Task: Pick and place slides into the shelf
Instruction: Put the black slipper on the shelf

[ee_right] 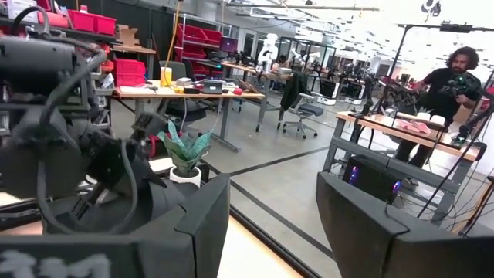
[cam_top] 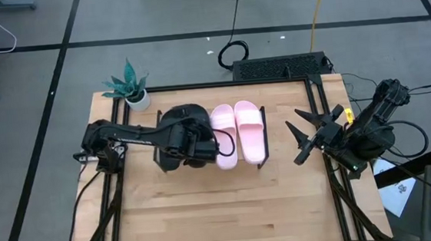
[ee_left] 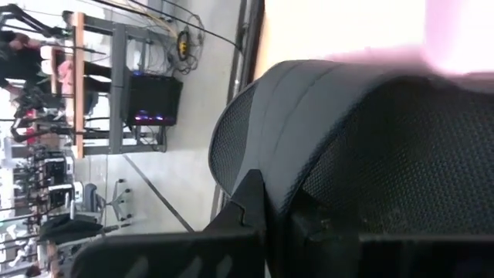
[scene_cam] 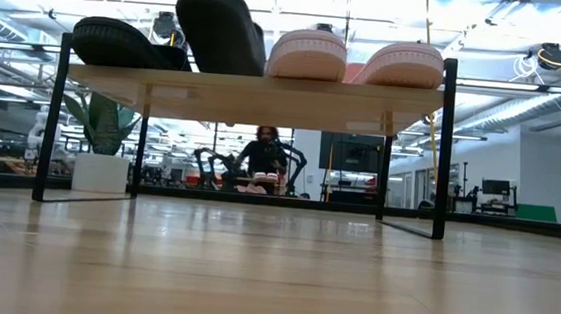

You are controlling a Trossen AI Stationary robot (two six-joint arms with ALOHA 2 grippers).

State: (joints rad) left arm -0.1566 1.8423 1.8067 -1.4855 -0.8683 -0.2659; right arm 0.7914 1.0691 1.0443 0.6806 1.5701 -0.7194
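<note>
The left gripper needs to release the second black slide on the shelf (cam_top: 200, 138), between the other black slide and the pink slides.
The shelf (scene_cam: 265, 98) stands mid-table, and its light top board carries all the slides. Two pale pink slides (cam_top: 238, 132) lie side by side on its right half, also seen in the low view (scene_cam: 353, 58). One black slide (scene_cam: 124, 42) lies flat at the left end. A second black slide (scene_cam: 221, 22) stands tilted between them under my left gripper (cam_top: 194, 145), which is shut on it. My right gripper (cam_top: 302, 136) hovers open to the right of the shelf, touching nothing. My left gripper holds the second black slide from above. One dark finger (ee_left: 247, 207) lies against the outside of the slide (ee_left: 270, 154)'s smooth strap; the other finger is inside the slide's opening. The slide is tilted, its lower end (scene_cam: 229, 67) on the shelf board next to a pink slide.
A potted plant (cam_top: 132, 87) stands at the table's far left corner, behind the shelf. Bare tabletop (cam_top: 223, 212) lies between the shelf and the near edge. A computer case (cam_top: 277, 67) sits beyond the far edge. A person (scene_cam: 261, 155) is at a bench in the room behind.
</note>
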